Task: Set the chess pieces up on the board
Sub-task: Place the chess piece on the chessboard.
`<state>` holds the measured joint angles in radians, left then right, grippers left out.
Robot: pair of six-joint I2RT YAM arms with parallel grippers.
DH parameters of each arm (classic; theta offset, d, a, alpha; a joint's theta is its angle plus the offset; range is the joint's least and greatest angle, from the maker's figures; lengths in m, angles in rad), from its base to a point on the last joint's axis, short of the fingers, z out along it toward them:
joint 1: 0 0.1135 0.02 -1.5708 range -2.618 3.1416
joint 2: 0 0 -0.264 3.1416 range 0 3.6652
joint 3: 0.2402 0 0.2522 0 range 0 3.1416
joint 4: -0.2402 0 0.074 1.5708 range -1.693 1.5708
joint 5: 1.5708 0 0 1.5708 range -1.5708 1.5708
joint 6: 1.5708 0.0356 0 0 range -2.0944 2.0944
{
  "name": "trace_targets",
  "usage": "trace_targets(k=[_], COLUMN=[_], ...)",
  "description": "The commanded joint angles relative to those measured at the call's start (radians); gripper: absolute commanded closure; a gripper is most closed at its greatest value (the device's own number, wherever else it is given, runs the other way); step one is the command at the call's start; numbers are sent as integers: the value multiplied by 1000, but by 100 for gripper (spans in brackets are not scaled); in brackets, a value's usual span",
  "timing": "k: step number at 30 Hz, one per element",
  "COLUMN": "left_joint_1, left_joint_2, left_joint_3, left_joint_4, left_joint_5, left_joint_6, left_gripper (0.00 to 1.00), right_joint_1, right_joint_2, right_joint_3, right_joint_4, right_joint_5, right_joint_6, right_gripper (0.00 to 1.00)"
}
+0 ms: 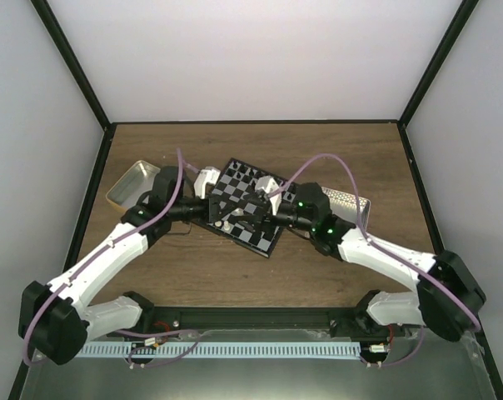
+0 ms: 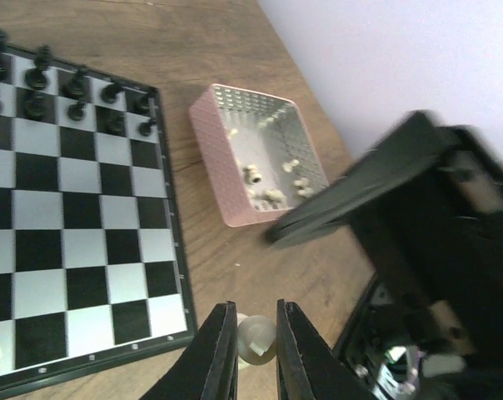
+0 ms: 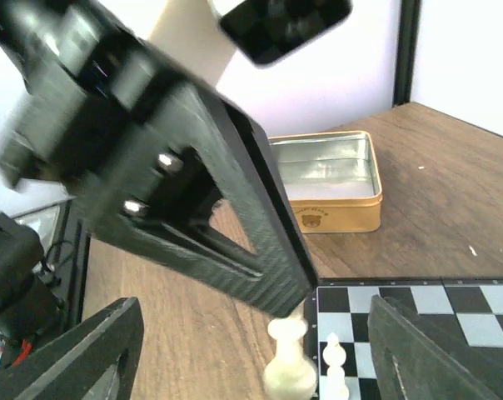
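Observation:
The robot's left gripper should release the cream-white chess piece on the dark square (image 1: 236, 232) (image 2: 42, 342) next to the white piece in the near row of the board.
The board (image 1: 272, 237) lies at the table's middle, and in the left wrist view the board (image 2: 77, 250) carries black chess pieces (image 2: 77, 87) along its far rows. My left gripper (image 2: 256, 310) is shut on a cream-white chess piece (image 2: 258, 340), held over the wood just off the board's corner. Seen from the right wrist, that held piece (image 3: 288, 367) hangs under the left gripper's fingers (image 3: 260, 250), beside a white piece (image 3: 335, 367) standing on the board (image 3: 435, 304). My right gripper (image 3: 253, 333) is open wide around them, holding nothing.
A pink tray (image 2: 214, 167) with several cream-white pieces lies right of the board. An open yellow-sided tin (image 3: 331, 196) sits beyond the board's left side, also visible from above (image 1: 122, 190). Both grippers (image 1: 239, 215) crowd together over the board's near-left part.

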<state>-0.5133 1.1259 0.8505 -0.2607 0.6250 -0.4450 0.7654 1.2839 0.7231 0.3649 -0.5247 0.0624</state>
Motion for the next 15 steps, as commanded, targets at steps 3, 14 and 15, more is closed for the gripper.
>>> trace_targets(k=[3, 14, 15], left_joint_1=[-6, -211, -226], left_joint_2=[77, 239, 238], left_joint_3=[19, 15, 0], left_joint_4=[-37, 49, 76], left_joint_5=[-221, -594, -604], left_joint_6=[68, 104, 103], left_gripper=[96, 96, 96], right_joint_1=[3, 4, 3], right_joint_2=[-207, -452, -474], right_joint_3=[-94, -228, -240], right_joint_4=[-47, -153, -149], right_joint_5=[142, 573, 605], right_joint_6=[20, 236, 258], right_gripper=[21, 21, 21])
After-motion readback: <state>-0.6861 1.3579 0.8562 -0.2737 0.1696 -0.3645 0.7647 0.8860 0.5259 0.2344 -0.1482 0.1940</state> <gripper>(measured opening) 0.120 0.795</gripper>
